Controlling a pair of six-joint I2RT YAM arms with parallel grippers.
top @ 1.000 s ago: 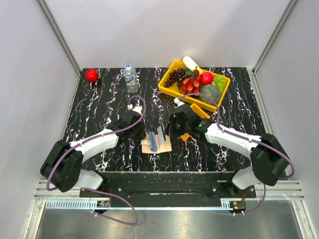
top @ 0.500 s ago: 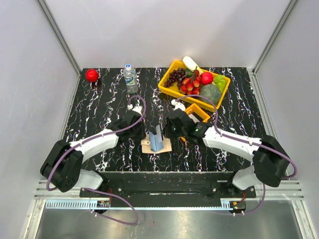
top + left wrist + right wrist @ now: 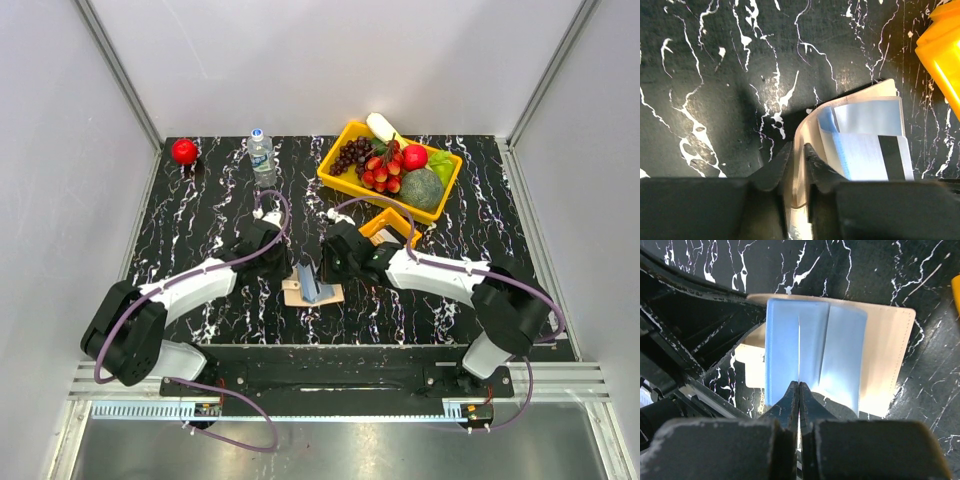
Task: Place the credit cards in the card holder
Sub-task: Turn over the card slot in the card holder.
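Note:
My left gripper should open, as its pinch curls up the card holder's tan edge, then let the holder flatten and take hold of the blue sleeve's edge [image 3: 829, 122].
The tan card holder [image 3: 300, 296] lies open near the table's front middle. My left gripper [image 3: 799, 150] is shut on the holder's raised flap [image 3: 807, 125], holding it up. Inside the fold lie light blue sleeves and a white credit card with a black stripe [image 3: 865, 157]. In the right wrist view my right gripper [image 3: 799, 385] is shut on a thin credit card [image 3: 799, 347] seen edge-on. It stands upright among the holder's blue inner sleeves [image 3: 842, 355]. From above, the left gripper [image 3: 288, 272] and right gripper [image 3: 322, 275] meet over the holder.
A small orange square tray [image 3: 392, 226] sits just behind my right arm. A yellow bin [image 3: 331, 170] of fruit and vegetables stands at the back right. Also at the back are a water bottle [image 3: 262, 157] and, further left, a red apple [image 3: 184, 151].
My right arm has swung left, carrying the card down over the open holder and uncovering the orange tray. The left arm has stayed put on the flap.

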